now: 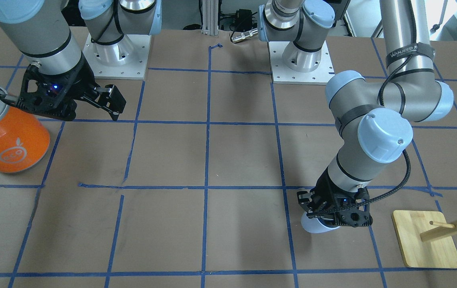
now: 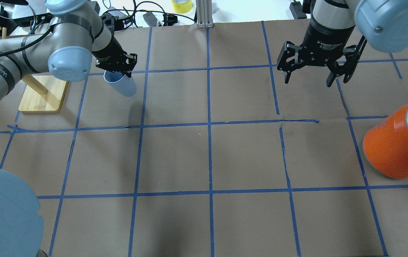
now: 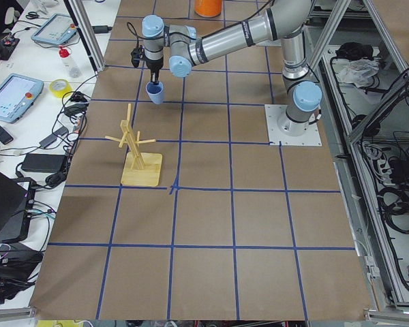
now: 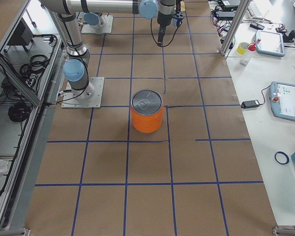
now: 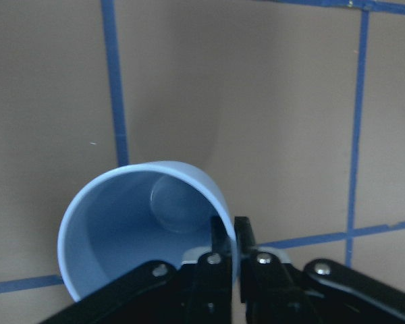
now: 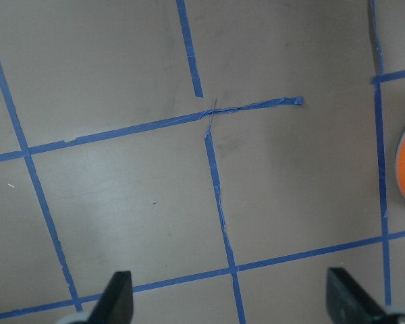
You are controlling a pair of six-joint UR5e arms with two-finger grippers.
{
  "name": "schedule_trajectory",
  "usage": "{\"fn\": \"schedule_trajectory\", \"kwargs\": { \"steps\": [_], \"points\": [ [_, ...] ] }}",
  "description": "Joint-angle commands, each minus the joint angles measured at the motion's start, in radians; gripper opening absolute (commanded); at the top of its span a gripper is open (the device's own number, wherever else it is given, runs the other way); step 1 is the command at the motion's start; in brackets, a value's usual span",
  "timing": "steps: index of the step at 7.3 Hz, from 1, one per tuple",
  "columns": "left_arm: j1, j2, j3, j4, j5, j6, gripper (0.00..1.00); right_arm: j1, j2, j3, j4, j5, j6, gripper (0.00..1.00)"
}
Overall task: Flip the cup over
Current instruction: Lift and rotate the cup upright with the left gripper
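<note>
The cup, now tilted just above the table, will go down from my left gripper onto the bare table inside the tape square (image 1: 338, 238) (image 5: 219, 91) beside the wooden peg stand.
The cup (image 2: 121, 85) is small, pale blue and tapered. My left gripper (image 2: 115, 70) is shut on its rim and holds it tilted, just above the table at the far left. In the left wrist view the cup's blue inside (image 5: 142, 229) faces the camera and the fingers (image 5: 224, 253) pinch its wall. It also shows in the front view (image 1: 318, 226) under the left gripper (image 1: 332, 214). My right gripper (image 2: 312, 73) is open and empty, above the table at the far right; its fingertips (image 6: 118, 297) show spread wide in the right wrist view.
A large orange can (image 2: 398, 146) with a silver top stands at the right edge. A wooden peg stand (image 2: 43, 94) on a square base stands just left of the cup. Blue tape lines grid the brown table.
</note>
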Motion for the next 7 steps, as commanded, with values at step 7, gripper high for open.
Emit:
{"fn": "schedule_trajectory", "kwargs": {
  "steps": [7],
  "points": [
    [0.041,-0.071,-0.034,0.135,0.089,0.021,0.00,0.000,0.001,0.000,0.001,0.000,-0.003,1.00]
  ]
}}
